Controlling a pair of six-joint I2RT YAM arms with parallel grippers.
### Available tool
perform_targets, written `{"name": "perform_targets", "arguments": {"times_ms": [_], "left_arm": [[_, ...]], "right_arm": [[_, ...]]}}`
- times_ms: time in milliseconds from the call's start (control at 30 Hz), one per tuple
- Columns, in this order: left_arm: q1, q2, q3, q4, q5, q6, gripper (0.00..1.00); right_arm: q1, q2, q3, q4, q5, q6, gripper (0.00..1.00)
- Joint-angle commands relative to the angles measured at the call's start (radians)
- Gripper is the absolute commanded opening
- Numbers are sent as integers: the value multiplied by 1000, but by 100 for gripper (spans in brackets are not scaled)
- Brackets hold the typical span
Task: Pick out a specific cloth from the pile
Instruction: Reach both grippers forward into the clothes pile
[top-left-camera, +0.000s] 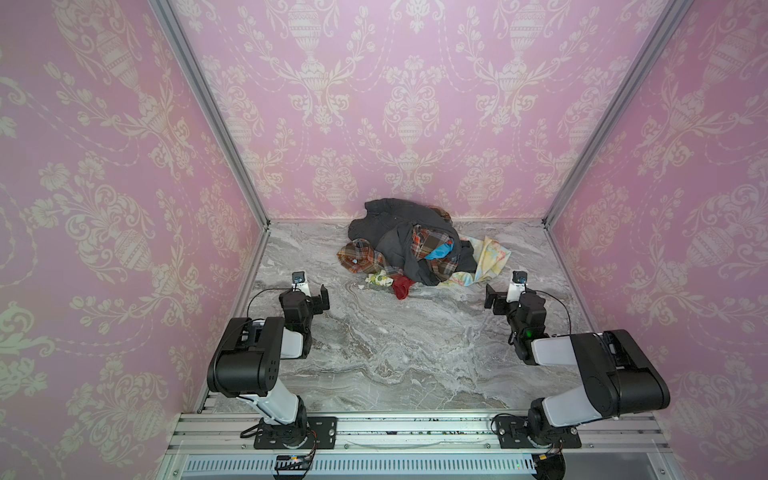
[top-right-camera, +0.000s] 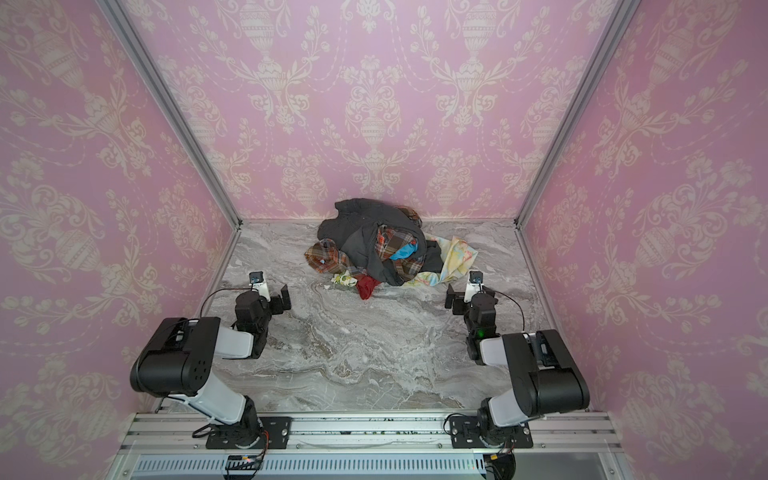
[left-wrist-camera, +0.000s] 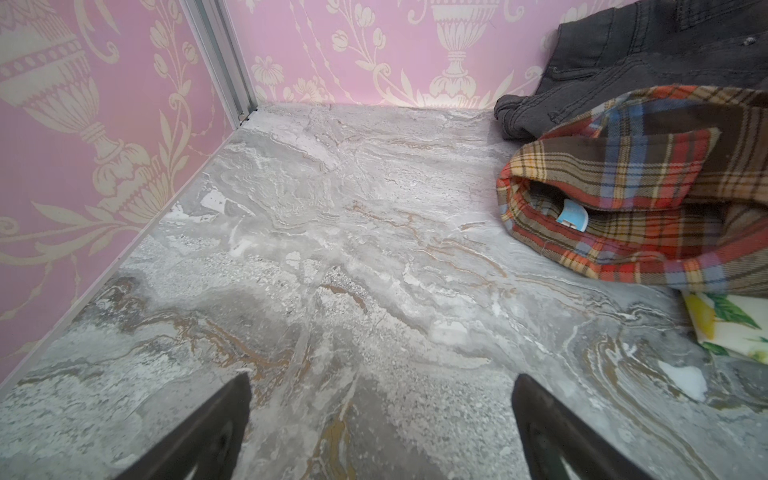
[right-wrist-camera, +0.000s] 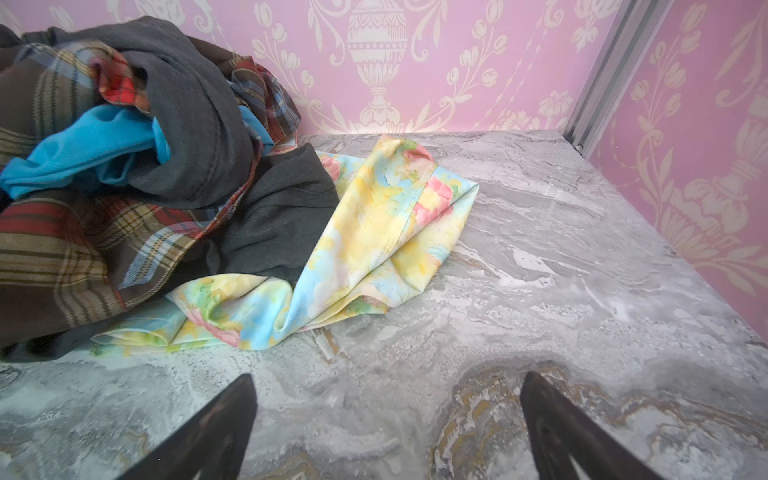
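Note:
The turquoise cloth's loose end (top-left-camera: 430, 256) (right-wrist-camera: 14, 182) sticks out between the plaid fabric, away from the dark grey fold, and my right gripper needs to close on it.
The pile (top-left-camera: 390, 230) (top-right-camera: 357, 232) lies at the back middle of the marble table, against the rear wall: dark grey clothing mixed with orange-brown plaid fabric (left-wrist-camera: 623, 174). The cloth (top-left-camera: 440, 251) (top-right-camera: 405, 251) (right-wrist-camera: 91, 145) shows as a small bright turquoise patch tucked into the pile's right side, mostly covered by a dark grey fold (right-wrist-camera: 187, 124). My left gripper (top-left-camera: 311, 293) (top-right-camera: 272, 293) (left-wrist-camera: 382, 378) hovers open, in front of the pile and to its left. Off the pile's front right, my right gripper (top-left-camera: 505, 293) (top-right-camera: 463, 293) (right-wrist-camera: 388, 376) is open too. Both are empty and touch no fabric.
A pale yellow floral cloth (top-left-camera: 490, 257) (right-wrist-camera: 374, 232) spreads out from the pile's right edge. A small dark red cloth (top-left-camera: 402, 286) and a lemon-print piece (top-left-camera: 380, 278) (left-wrist-camera: 727, 328) lie at its front. Pink patterned walls enclose the marble table (top-left-camera: 395, 353) on three sides.

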Motion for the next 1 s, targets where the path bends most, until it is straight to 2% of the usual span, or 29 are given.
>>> {"name": "perform_targets", "arguments": {"times_ms": [0, 133, 233, 367, 633, 767, 967], "left_arm": [[-11, -67, 18, -70, -33, 19, 99], [-36, -140, 77, -240, -88, 35, 99], [-77, -204, 127, -344, -160, 58, 99], [-132, -288, 201, -462, -161, 22, 99], [-193, -393, 416, -735, -30, -99, 99], [-229, -387, 562, -970, 65, -167, 96], [-374, -393, 580, -1109, 64, -270, 92]], "right_arm": [[16, -47, -25, 38, 67, -29, 100], [24, -139, -19, -65, 127, -9, 100], [24, -231, 33, -248, 165, 31, 100], [29, -322, 126, -442, 180, 100, 100], [43, -427, 324, -747, 198, 196, 100], [52, -429, 409, -867, 127, 242, 99], [78, -372, 494, -962, 11, 346, 98]]}}
